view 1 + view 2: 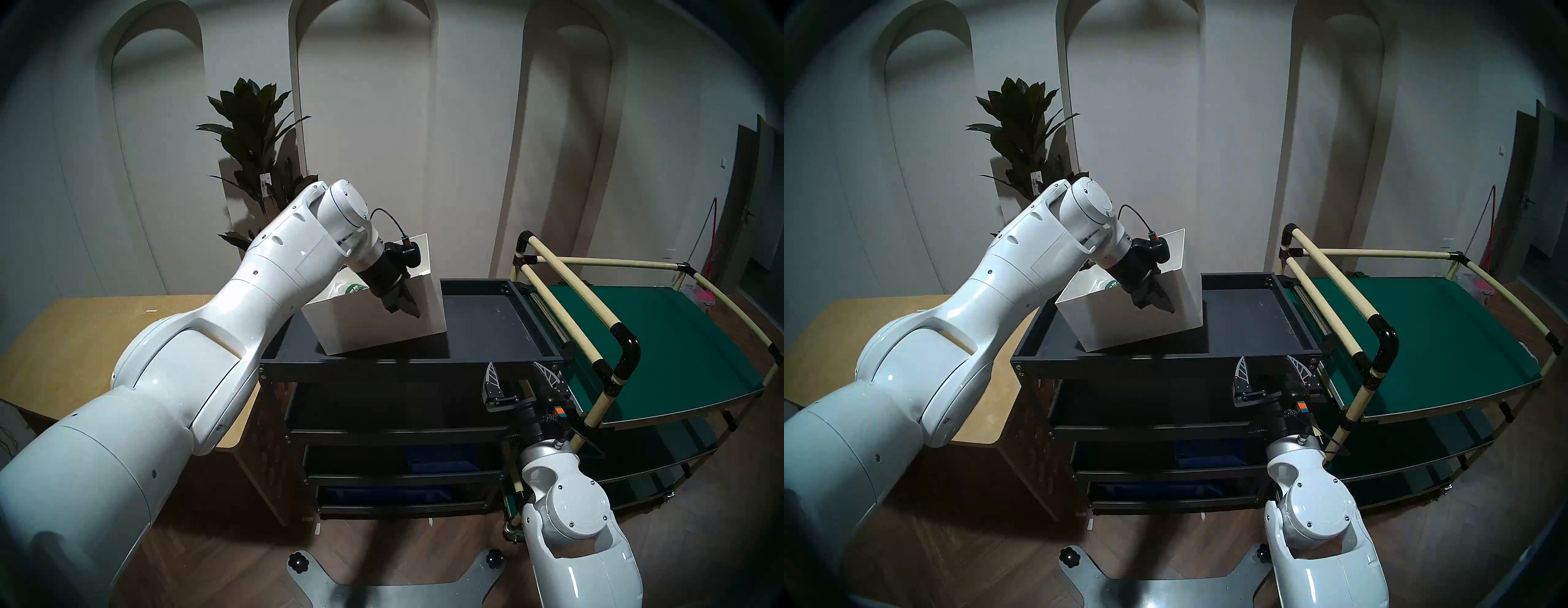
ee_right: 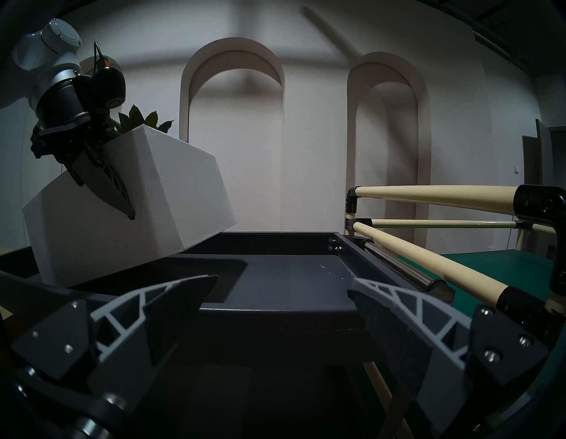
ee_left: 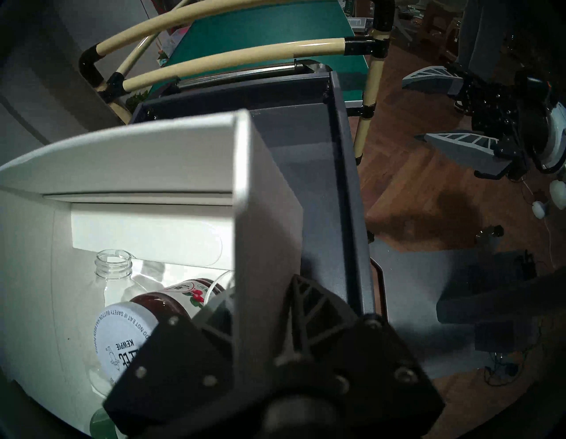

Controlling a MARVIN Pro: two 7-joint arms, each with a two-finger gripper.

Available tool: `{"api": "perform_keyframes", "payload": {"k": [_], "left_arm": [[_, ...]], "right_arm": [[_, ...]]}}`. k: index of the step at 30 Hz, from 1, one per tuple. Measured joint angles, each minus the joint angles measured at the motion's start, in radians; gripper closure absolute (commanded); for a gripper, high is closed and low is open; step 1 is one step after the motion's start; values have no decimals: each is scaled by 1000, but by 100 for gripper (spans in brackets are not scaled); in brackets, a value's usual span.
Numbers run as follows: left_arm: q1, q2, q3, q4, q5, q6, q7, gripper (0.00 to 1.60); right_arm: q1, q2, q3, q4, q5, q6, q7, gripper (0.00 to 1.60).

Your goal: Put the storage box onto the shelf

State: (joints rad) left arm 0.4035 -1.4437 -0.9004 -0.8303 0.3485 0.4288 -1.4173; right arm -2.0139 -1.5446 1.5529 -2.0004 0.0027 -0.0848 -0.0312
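Note:
Next, I let go of the white storage box with my left gripper, flat on the black shelf's top tray (image 1: 379, 330), nearer the tan wooden table.
The white storage box (image 1: 369, 331) hangs tilted over the left part of the black shelf's top tray (image 1: 483, 322), its right end raised. Its lower left edge is down near the tray floor; I cannot tell if it touches. My left gripper (image 1: 403, 303) is shut on the box's near wall (image 3: 269, 184), one finger inside and one outside. The right wrist view shows this grip (image 2: 122, 199) on the box (image 2: 101, 239). A jam jar (image 3: 153, 309) and a clear bottle (image 3: 113, 276) lie inside. My right gripper (image 1: 515, 369) is open and empty at the shelf's front right rim (image 2: 275, 312).
A green-surfaced cart (image 1: 662, 339) with cream pipes (image 1: 572, 293) stands against the shelf's right side. A tan wooden table (image 1: 76, 339) adjoins its left. A potted plant (image 1: 254, 140) stands behind. Blue bins (image 1: 445, 458) sit on the lower tiers.

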Motion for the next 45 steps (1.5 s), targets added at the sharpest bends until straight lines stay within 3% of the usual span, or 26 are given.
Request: {"api": "perform_keyframes", "payload": {"k": [22, 23, 24, 25, 26, 36, 45], "left_arm": [[-67, -99, 137, 210, -48, 2, 8, 160], [-71, -105, 144, 223, -49, 0, 6, 142], [-73, -107, 146, 228, -50, -2, 5, 142], [-74, -110, 149, 233, -50, -3, 4, 114], [-79, -116, 157, 246, -51, -7, 0, 0], [-139, -152, 178, 297, -69, -40, -27, 0], [-199, -148, 162, 299, -78, -69, -54, 0]], "right_arm": [[-24, 0, 0, -24, 0, 0, 0, 0], [-24, 0, 0, -25, 0, 0, 0, 0], [-25, 0, 0, -25, 0, 0, 0, 0], [-25, 0, 0, -26, 0, 0, 0, 0], [-25, 0, 0, -26, 0, 0, 0, 0], [-26, 0, 0, -31, 0, 0, 0, 0], [-26, 0, 0, -32, 0, 0, 0, 0]]}}
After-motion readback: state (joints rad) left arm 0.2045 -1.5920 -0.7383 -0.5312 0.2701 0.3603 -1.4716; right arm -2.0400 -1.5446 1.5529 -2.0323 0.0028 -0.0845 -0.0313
